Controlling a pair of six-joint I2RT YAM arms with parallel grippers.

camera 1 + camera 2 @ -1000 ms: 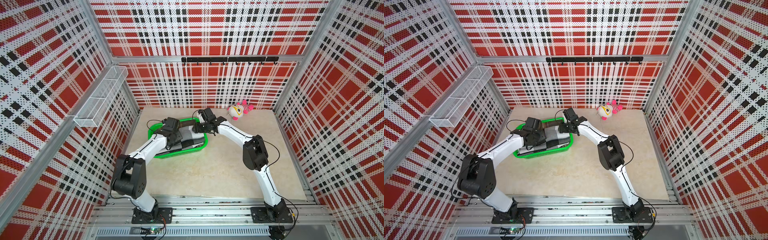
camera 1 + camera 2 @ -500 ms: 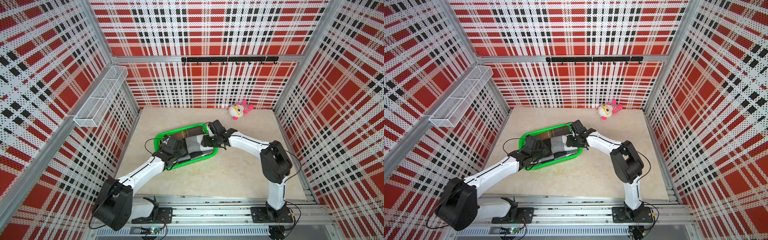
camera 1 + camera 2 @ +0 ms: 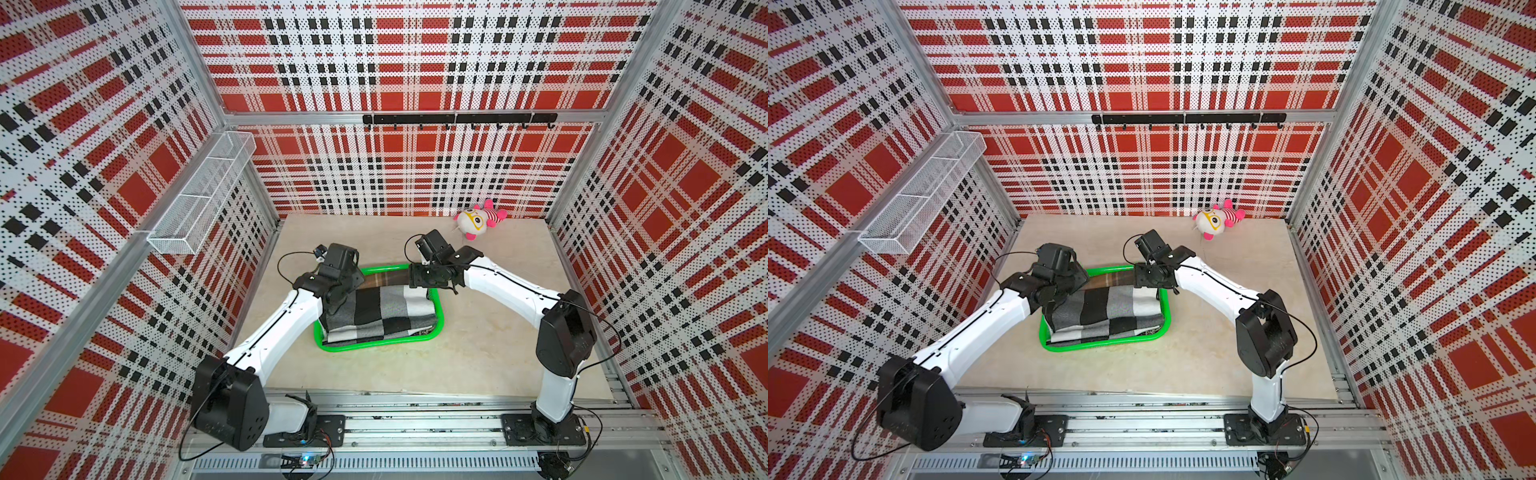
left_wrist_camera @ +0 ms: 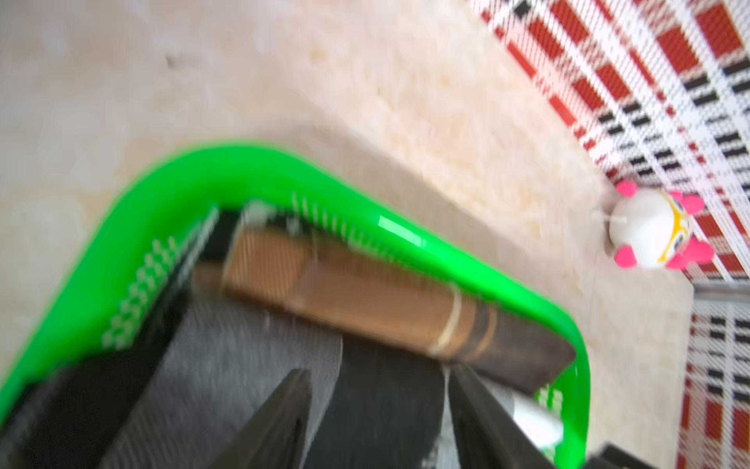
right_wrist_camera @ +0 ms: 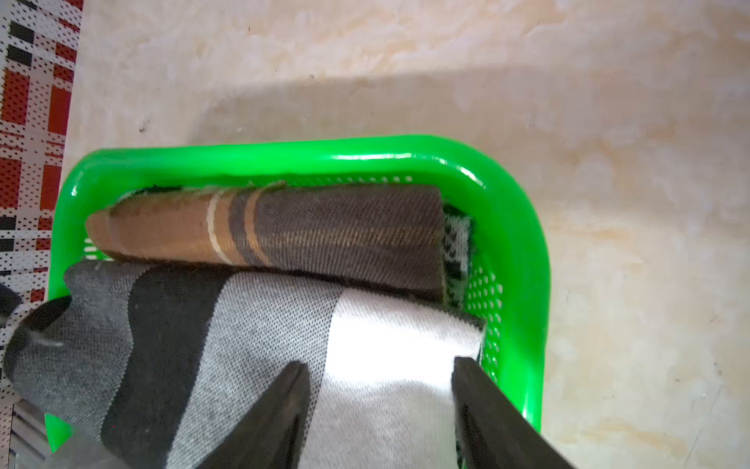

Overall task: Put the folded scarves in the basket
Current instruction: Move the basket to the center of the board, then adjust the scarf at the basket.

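The folded scarf leaves brown cloth bare along the basket's far side; next my left gripper pinches the scarf's grey far corner (image 4: pixel 211 308) and pulls it across.
The green basket (image 3: pixel 374 345) sits on the table's left half. Inside it lies the folded scarf (image 3: pixel 382 311), checked grey, black and white, filling most of the basket. A brown striped folded cloth (image 3: pixel 386 277) lies along the basket's far edge, beside the scarf. My left gripper (image 4: pixel 379 371) hovers open over the scarf's (image 4: pixel 243 365) left end, with fabric visible between its spread fingers. At the far right corner of the basket (image 5: pixel 284 156), my right gripper (image 5: pixel 380 363) is open too, over the scarf's (image 5: pixel 264 325) white patch. Neither gripper pinches the scarf.
A pink and white plush toy (image 3: pixel 478 218) lies at the back right near the wall. A white wire-mesh rack (image 3: pixel 199 195) hangs on the left wall, and a black hook rail (image 3: pixel 457 118) runs along the back wall. Plaid panels enclose three sides.
The basket with the scarf in it now sits a little nearer the front and farther right. Both arms have shifted with it, and the left elbow is raised again.
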